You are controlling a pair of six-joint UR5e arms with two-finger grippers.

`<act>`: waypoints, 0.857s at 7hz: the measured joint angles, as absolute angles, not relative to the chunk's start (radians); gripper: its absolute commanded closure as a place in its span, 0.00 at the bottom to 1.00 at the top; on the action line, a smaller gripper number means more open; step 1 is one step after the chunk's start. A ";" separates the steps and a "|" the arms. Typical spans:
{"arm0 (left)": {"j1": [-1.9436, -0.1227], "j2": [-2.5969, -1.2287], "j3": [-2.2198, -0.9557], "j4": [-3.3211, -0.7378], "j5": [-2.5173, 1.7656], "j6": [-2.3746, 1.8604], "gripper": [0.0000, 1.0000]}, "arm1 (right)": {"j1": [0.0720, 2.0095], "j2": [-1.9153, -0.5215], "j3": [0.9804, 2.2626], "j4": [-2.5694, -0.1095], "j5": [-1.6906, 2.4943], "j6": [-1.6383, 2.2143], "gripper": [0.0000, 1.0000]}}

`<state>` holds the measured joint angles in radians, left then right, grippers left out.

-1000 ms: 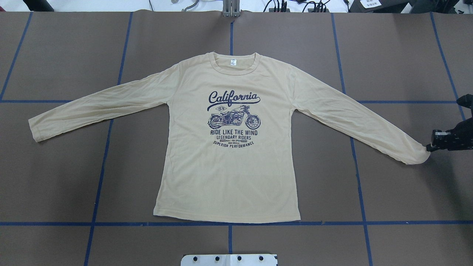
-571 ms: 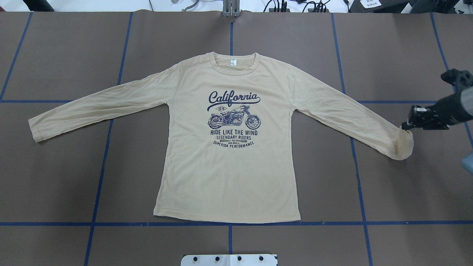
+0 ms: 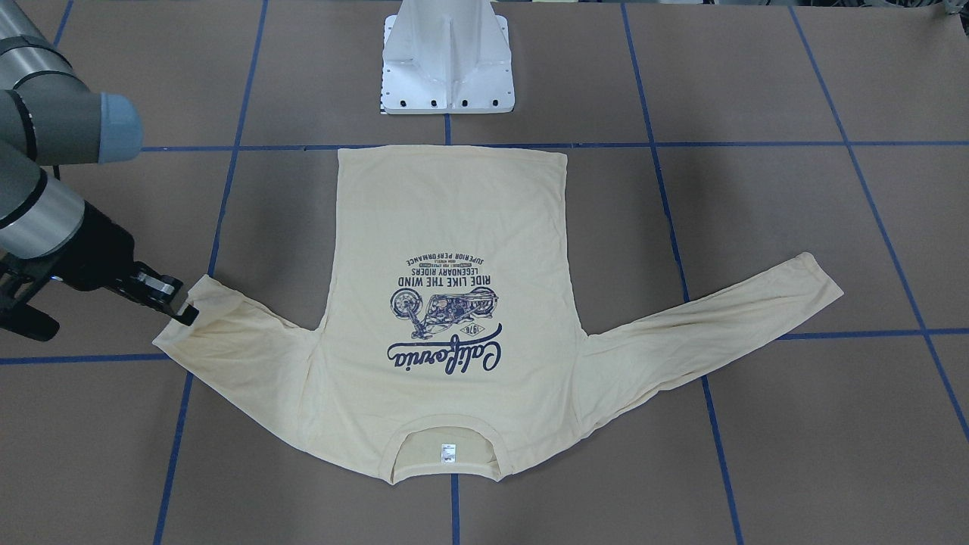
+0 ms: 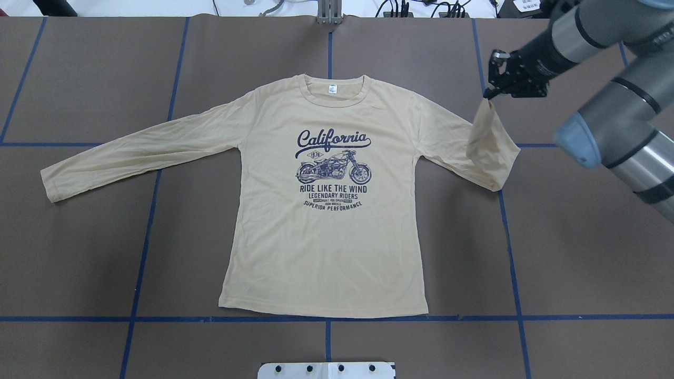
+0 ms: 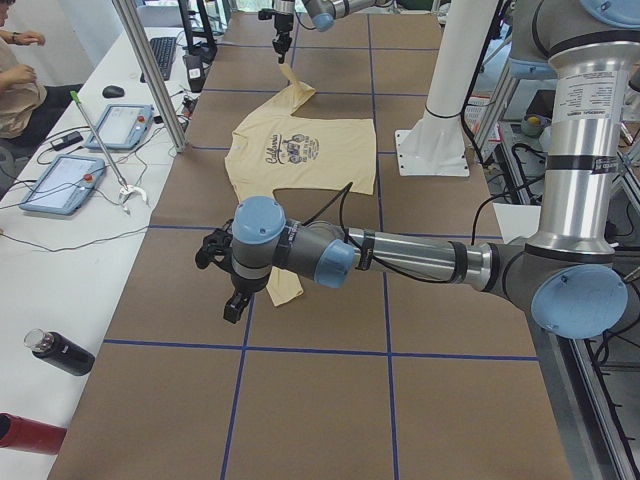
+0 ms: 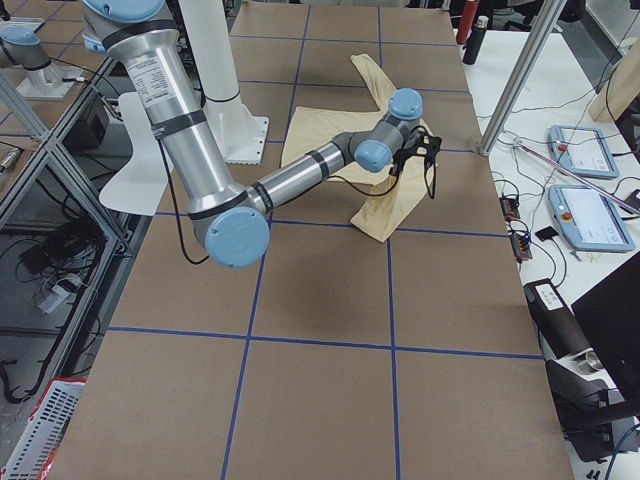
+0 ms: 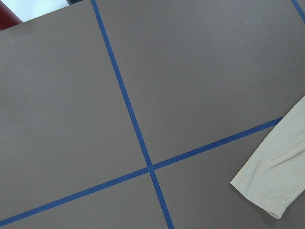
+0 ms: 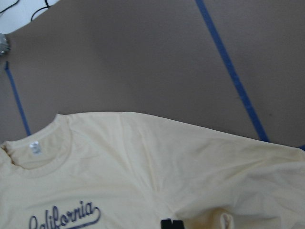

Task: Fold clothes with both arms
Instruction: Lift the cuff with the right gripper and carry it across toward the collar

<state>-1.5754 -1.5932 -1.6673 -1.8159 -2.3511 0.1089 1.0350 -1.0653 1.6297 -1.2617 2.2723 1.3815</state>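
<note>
Next, my right gripper releases the sleeve cuff, now held lifted, on the T-shirt [image 3: 564, 380] by the shoulder seam of the opposite sleeve.
The pale cream-yellow T-shirt [image 4: 326, 252] lies flat, print up, collar toward the far edge; it also shows in the front view [image 3: 454, 219]. My right gripper [image 4: 488, 95] is shut on the cuff of the shirt's right sleeve [image 4: 492, 147] and holds it lifted, so the sleeve doubles back toward the shoulder. From the front, this gripper [image 3: 185, 312] pinches the cuff. The left sleeve [image 4: 52, 184] lies stretched out flat. My left gripper [image 5: 232, 300] shows only in the exterior left view, above the table beside that sleeve's cuff [image 7: 274, 181]; I cannot tell whether it is open.
The white pedestal base [image 3: 447, 68] stands at the table's near edge behind the hem. Blue tape lines [image 4: 326, 318] grid the brown table. A side bench holds tablets [image 5: 60, 180] and a dark bottle [image 5: 60, 352].
My right gripper has carried the sleeve cuff from the table's right edge up and inward, toward the shoulder. The sleeve now folds over itself. The rest of the shirt has not moved.
</note>
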 measured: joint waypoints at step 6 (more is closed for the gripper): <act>-1.575 -1.597 -1.667 -1.819 -2.349 0.109 0.00 | 0.808 -0.493 1.221 -1.204 1.927 1.480 1.00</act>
